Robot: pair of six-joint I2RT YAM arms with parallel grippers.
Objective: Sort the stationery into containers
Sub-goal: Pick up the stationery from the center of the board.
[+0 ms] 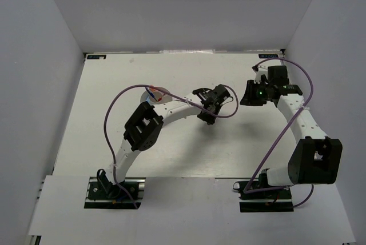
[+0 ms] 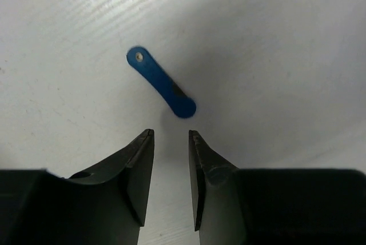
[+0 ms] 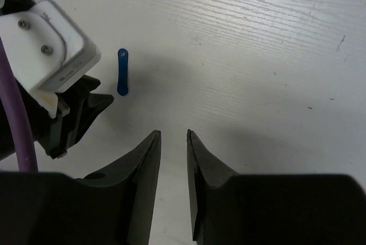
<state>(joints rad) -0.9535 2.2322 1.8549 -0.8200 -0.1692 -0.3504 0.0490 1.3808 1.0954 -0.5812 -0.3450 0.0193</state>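
The dark-blue piece slants ahead of my left fingers, so I need to pinch the piece's near end [image 2: 183,107], leaving its far end for my right gripper.
A dark-blue capsule-shaped piece [image 2: 161,82] lies flat on the white table, just ahead of my left gripper [image 2: 171,133], which is open a little and empty. The same piece shows in the right wrist view [image 3: 122,72], next to the left gripper's body [image 3: 57,85]. My right gripper [image 3: 174,133] is open a little and empty, above bare table to the right of the piece. In the top view the left gripper [image 1: 207,117] is at the table's middle and the right gripper [image 1: 247,93] is a short way to its right. The round white tub [image 1: 162,92] is partly hidden behind the left arm, with a red and a blue tip showing in it.
White walls close in the table at the left, back and right. Purple cables [image 1: 114,108] loop over both arms. The left arm's elbow [image 1: 143,125] stands over the table's left middle.
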